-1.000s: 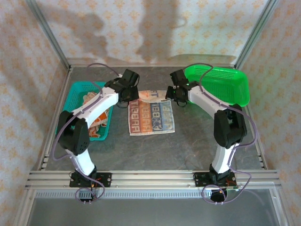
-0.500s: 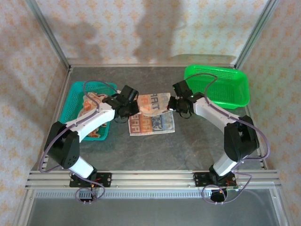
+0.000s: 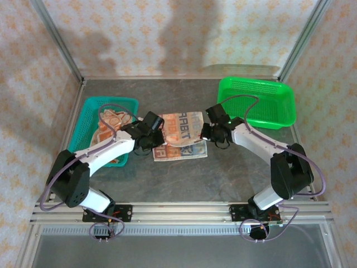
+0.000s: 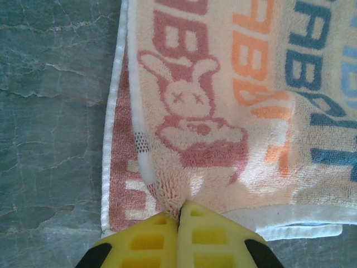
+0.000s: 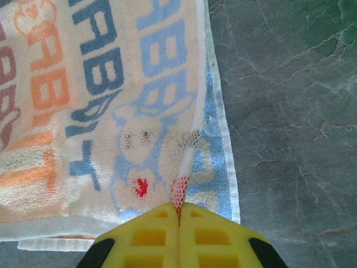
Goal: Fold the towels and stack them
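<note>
I will let go of the towel's far corner with my left gripper on the near half's front corner (image 3: 156, 159) (image 4: 109, 229) closest to the teal basket.
A cream towel (image 3: 179, 134) with "RABBIT" lettering lies on the grey table, its far half lifted and carried over its near half. My left gripper (image 3: 154, 137) is shut on the towel's left far corner (image 4: 170, 192), pinched between yellow fingers (image 4: 150, 240). My right gripper (image 3: 207, 132) is shut on the right far corner (image 5: 179, 190), its yellow fingers (image 5: 209, 240) pressed together on the hem. More orange patterned towels (image 3: 111, 125) sit bunched in the teal basket (image 3: 92, 106).
A green mesh basket (image 3: 257, 103) stands at the back right of the table. The teal basket is at the left, close to my left arm. Bare grey tabletop (image 3: 189, 178) lies in front of the towel. Metal frame posts rise at the back corners.
Both grippers have moved toward the near edge, drawing the towel's far edge over the rest of it. More of the lower layer is covered now.
</note>
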